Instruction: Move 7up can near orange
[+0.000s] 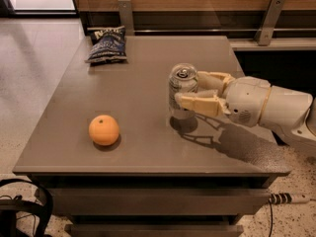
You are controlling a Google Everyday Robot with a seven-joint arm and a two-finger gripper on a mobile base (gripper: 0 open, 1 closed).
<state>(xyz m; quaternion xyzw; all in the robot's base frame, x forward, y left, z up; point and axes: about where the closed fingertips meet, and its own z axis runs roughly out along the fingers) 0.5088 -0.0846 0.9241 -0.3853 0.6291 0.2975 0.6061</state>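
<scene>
Next, I set the 7up can on the grey table (156,141) between the orange and my gripper, toward the front edge.
The 7up can (182,86) is a silver can with a pull-tab top, upright and held just above the grey table (133,98), right of its middle. My gripper (190,90) comes in from the right on a white arm and is shut on the can, one cream finger in front of it and one behind. The orange (104,130) sits on the table near the front left, well to the left of the can. The can's shadow lies on the table just under it.
A dark blue crisp bag (107,45) lies at the table's back left. A wooden wall with metal brackets (269,19) runs behind the table. A black cable loop (22,206) lies on the floor at the front left.
</scene>
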